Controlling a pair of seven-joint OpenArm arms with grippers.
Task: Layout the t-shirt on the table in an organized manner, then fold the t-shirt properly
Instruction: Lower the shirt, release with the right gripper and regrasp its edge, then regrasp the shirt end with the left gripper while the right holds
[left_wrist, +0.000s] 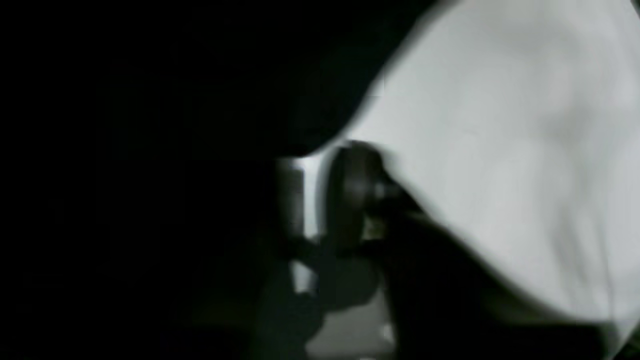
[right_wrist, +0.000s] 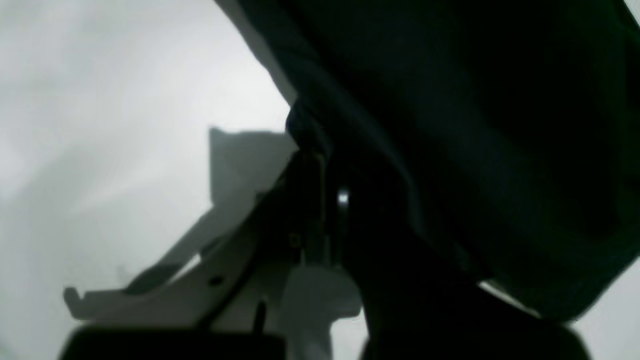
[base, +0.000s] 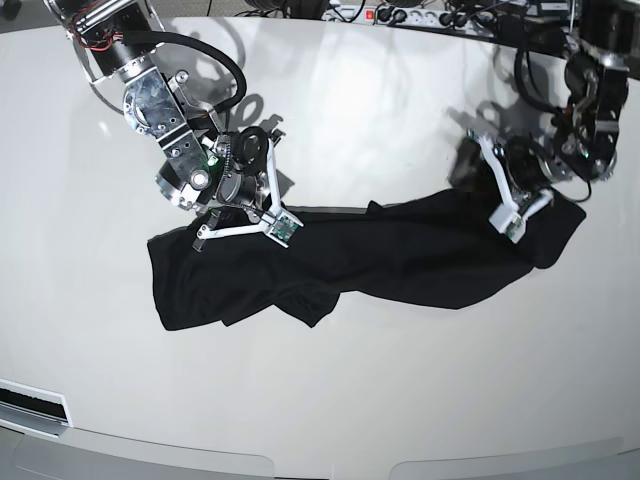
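Observation:
I should raise my left gripper next, and then let go of the black t-shirt's end above the white table (base: 538, 203).
The black t-shirt (base: 380, 260) lies as a long rumpled band across the white table (base: 380, 110), stretched between both arms. My right gripper (base: 215, 222), at the left in the base view, is shut on the shirt's left end. In the right wrist view the cloth (right_wrist: 475, 150) drapes from the pinched fingers of that gripper (right_wrist: 307, 155) over the table (right_wrist: 100, 100). My left gripper (base: 511, 224) sits at the shirt's right end with its fingers drawn together on the fabric. The left wrist view is blurred: the left gripper (left_wrist: 320, 200) meets dark cloth (left_wrist: 150, 175) beside bare table (left_wrist: 500, 150).
A power strip and cables (base: 405, 14) run along the table's back edge. The curved front edge (base: 300, 455) lies below the shirt, with a dark slot (base: 30, 405) at its lower left. Both arm bodies stand behind the shirt.

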